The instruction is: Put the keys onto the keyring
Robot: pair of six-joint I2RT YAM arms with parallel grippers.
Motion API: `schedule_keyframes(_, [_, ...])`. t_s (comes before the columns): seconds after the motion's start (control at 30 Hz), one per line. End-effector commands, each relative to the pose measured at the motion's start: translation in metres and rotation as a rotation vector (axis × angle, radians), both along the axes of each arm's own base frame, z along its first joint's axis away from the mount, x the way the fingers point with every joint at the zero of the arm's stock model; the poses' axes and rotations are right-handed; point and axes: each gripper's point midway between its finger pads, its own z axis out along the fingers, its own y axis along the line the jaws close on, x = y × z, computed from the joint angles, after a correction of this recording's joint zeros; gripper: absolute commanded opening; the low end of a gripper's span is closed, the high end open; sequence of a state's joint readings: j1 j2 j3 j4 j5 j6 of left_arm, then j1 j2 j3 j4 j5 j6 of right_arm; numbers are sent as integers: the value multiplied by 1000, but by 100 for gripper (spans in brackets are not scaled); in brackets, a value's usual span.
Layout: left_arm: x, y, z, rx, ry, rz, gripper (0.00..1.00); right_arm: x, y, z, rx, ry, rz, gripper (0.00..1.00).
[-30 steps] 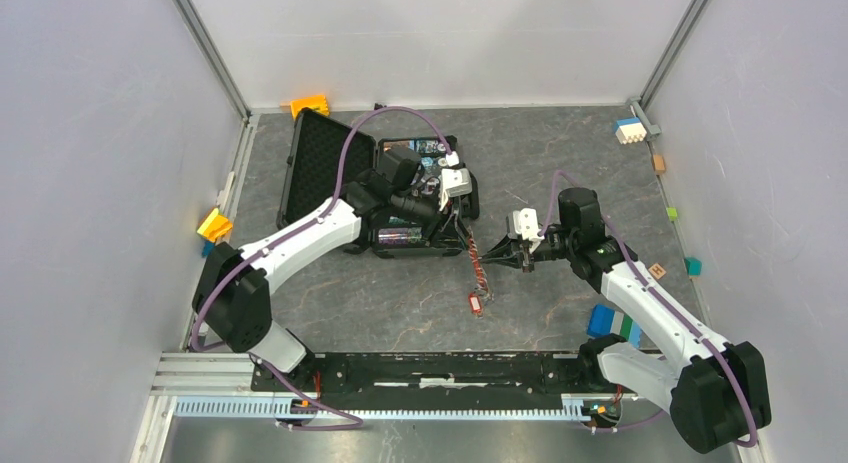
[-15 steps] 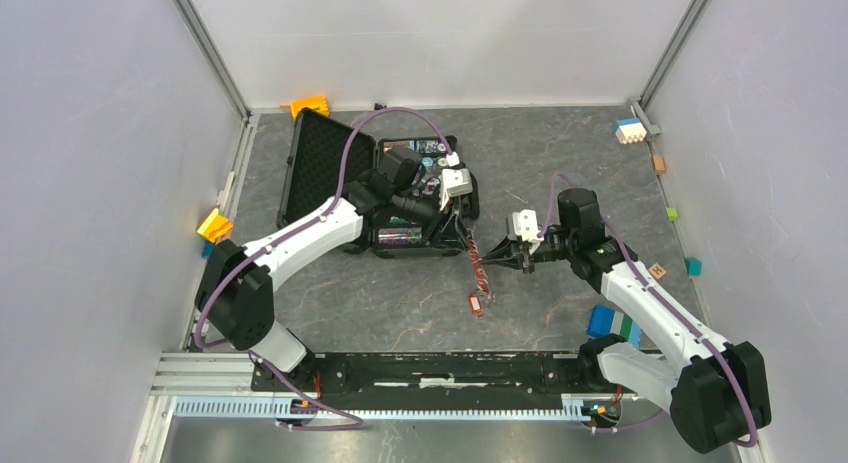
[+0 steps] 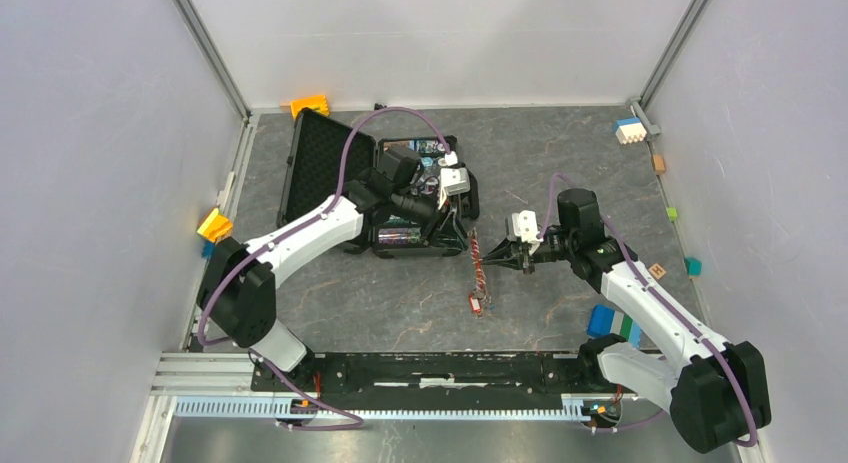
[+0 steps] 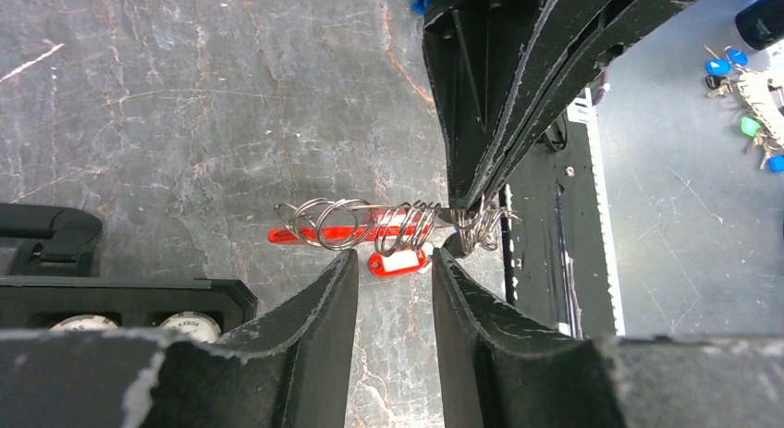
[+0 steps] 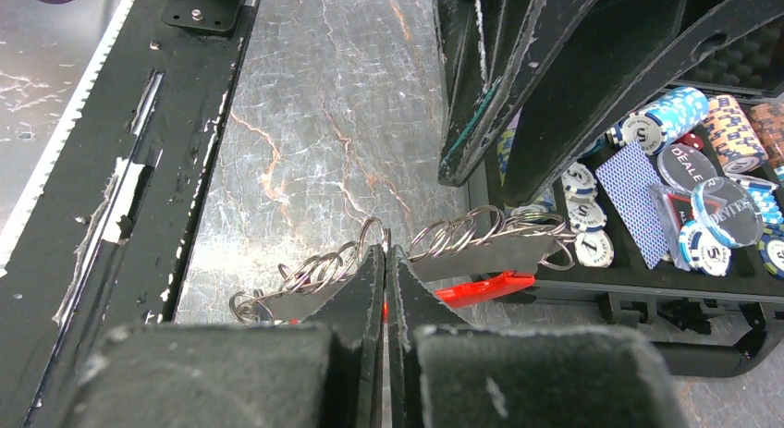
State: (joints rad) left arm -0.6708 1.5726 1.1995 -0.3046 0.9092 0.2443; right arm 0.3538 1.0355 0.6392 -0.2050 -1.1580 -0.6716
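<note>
The right gripper pinches the chain of rings mid-length, so the left gripper needs to grab a ring nearer the black case (image 4: pixel 399 226) before the right gripper regrips there.
The keyring (image 3: pixel 477 275) is a chain of silvery rings with a long red tag (image 4: pixel 296 235), and a small red label (image 4: pixel 398 262) lies apart on the table. My right gripper (image 3: pixel 490 256) is shut on the rings and holds them above the table; in the right wrist view a ring (image 5: pixel 374 229) pokes out over its closed tips (image 5: pixel 385 252). My left gripper (image 3: pixel 458 231) is open, its tips (image 4: pixel 388 260) just short of the rings (image 4: pixel 370 223), not gripping them. Several small keys (image 4: pixel 744 86) with blue and green heads lie beyond the black rail. No red-headed key shows.
An open black case (image 3: pixel 310 163) holding poker chips (image 5: pixel 647 123) and cards sits right behind the left gripper. Blue and green blocks (image 3: pixel 612 323) lie beside the right arm. Small blocks (image 3: pixel 310 105) line the table edges. A black rail (image 3: pixel 430 368) runs along the near edge.
My left gripper has come down a little. The right gripper has held still with the rings.
</note>
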Motion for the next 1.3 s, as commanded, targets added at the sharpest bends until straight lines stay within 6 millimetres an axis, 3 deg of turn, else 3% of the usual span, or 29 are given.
schedule_keyframes(0.0, [-2,-6,8,-39,15,-46,42,6,4,17,21,-65,13,0])
schedule_keyframes(0.3, [-2,-14,9,-71,59,-61,44,7,4,17,18,-64,10,0])
schedule_keyframes(1.13, [-2,-13,18,-81,43,-50,2,6,2,10,-5,-78,14,0])
schedule_keyframes(1.27, [-2,-10,25,-75,2,-54,2,2,1,5,-24,-86,55,2])
